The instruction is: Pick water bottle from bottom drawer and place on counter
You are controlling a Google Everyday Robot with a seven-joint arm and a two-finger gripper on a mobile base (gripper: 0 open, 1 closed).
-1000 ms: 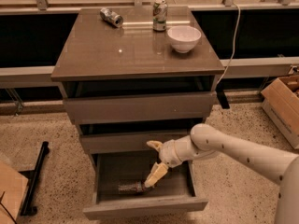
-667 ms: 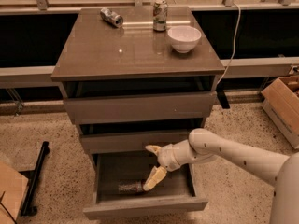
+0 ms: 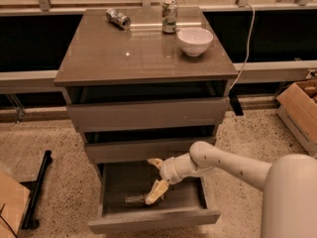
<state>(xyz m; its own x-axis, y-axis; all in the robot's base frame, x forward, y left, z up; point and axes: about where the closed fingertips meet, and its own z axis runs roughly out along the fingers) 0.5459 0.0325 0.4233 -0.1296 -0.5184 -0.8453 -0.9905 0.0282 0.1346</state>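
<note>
I need to lower my open gripper to the water bottle's end (image 3: 144, 199) in the bottom drawer next; it's too early to close.
The bottom drawer (image 3: 153, 221) is pulled out, with a dark inside. The water bottle (image 3: 132, 199) lies on its side on the drawer floor, near the front left. My gripper (image 3: 149, 181) reaches into the drawer from the right with its pale fingers spread open. The lower fingertip (image 3: 150, 199) is right beside the bottle's right end; I cannot tell if it touches. The gripper holds nothing. The counter (image 3: 124, 53) is the glossy top of the cabinet above.
On the counter stand a white bowl (image 3: 195, 40) and an upright can (image 3: 169, 16); another can (image 3: 118, 18) lies on its side. The two upper drawers are slightly open. A cardboard box (image 3: 301, 108) sits on the floor at right, a black stand (image 3: 37, 192) at left.
My gripper has moved a little left and down inside the drawer, closer to the bottle. The bottle has not moved.
</note>
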